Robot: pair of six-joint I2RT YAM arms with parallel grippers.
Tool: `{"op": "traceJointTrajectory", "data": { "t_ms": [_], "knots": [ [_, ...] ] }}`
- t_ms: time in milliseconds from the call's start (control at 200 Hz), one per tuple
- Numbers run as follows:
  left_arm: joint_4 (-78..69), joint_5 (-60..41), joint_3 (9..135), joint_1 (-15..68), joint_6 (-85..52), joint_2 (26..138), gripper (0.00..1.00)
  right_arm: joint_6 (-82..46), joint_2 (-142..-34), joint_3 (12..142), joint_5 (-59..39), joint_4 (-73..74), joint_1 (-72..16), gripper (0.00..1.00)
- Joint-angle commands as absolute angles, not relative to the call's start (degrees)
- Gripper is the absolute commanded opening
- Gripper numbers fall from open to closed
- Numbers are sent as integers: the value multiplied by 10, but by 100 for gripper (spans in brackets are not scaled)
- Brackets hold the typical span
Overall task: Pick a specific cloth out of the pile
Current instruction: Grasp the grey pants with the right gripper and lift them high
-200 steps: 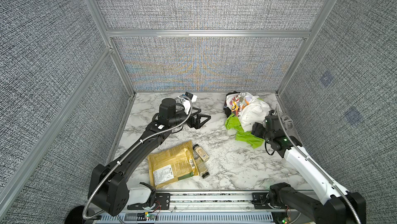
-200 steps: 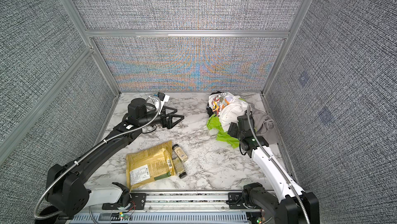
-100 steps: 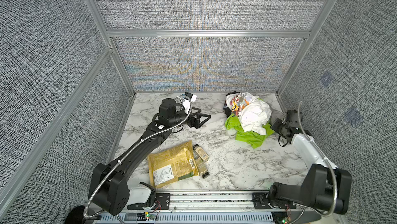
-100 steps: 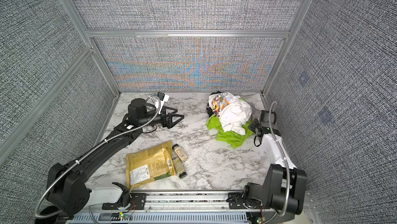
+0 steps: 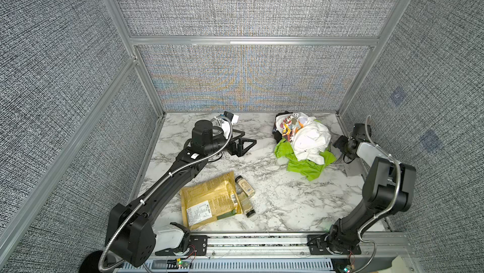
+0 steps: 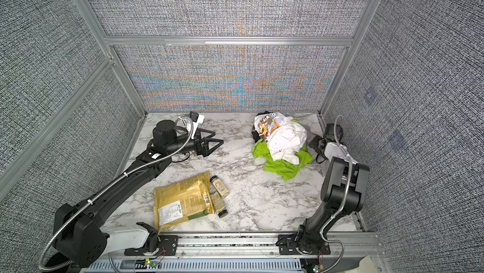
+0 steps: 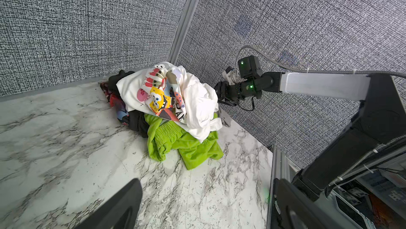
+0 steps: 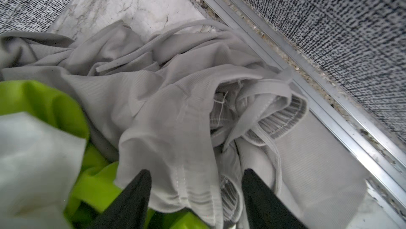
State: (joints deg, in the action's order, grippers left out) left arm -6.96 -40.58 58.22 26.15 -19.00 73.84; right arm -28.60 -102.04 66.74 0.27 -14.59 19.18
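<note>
The grey cloth is bunched against the wall's bar beside the pile, so I should pinch the cloth's waistband (image 8: 196, 167) with my right gripper and lift it high.
The pile (image 5: 305, 142) of white, bright green, cartoon-print and black garments lies at the back right, seen also in the left wrist view (image 7: 175, 107). The light grey cloth (image 8: 175, 107) with its thin drawstrings is bunched between the pile and the right wall; in both top views only a grey edge (image 5: 349, 170) (image 6: 320, 170) shows. My right gripper (image 8: 195, 175) (image 5: 338, 144) is open, low against the grey cloth, a fold lying loose between its fingers. My left gripper (image 5: 242, 146) (image 7: 207, 180) stands open and empty over bare marble, left of the pile.
A yellow packet (image 5: 209, 201) lies at the front with two spice jars (image 5: 245, 186) beside it. The right wall's aluminium rail (image 8: 307, 98) runs right next to the grey cloth. The marble table (image 5: 275, 187) is bare between the packet and the pile.
My right arm swung from the pile's front to its right side by the wall. Its jaws narrowed, then widened again. The left arm has not moved.
</note>
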Motion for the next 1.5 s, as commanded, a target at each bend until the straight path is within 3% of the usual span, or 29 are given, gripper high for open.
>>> {"op": "traceJointTrajectory", "data": {
  "t_ms": [0, 110, 225, 265, 330, 715, 1075, 1496],
  "knots": [
    [-92, -402, 583, 261, -179, 735, 98, -281, -1049, 693, 17, -152, 192, 76],
    [-91, -403, 584, 261, -179, 735, 99, -285, -1062, 708, 41, -159, 192, 60],
    [-92, -406, 584, 261, -177, 735, 98, -284, -1066, 731, 59, -179, 196, 18],
    [-92, -406, 584, 261, -177, 734, 98, -283, -1058, 736, 64, -182, 197, 8],
    [-91, -404, 584, 261, -175, 734, 98, -282, -1032, 735, 73, -181, 196, 0],
    [-97, -392, 577, 261, -171, 721, 98, -271, -894, 762, 101, -198, 192, 0],
    [-95, -386, 577, 261, -171, 727, 98, -285, -793, 875, 172, -224, 151, 0],
    [-93, -388, 577, 262, -173, 732, 99, -293, -681, 920, 180, -143, 104, 0]
  ]
}}
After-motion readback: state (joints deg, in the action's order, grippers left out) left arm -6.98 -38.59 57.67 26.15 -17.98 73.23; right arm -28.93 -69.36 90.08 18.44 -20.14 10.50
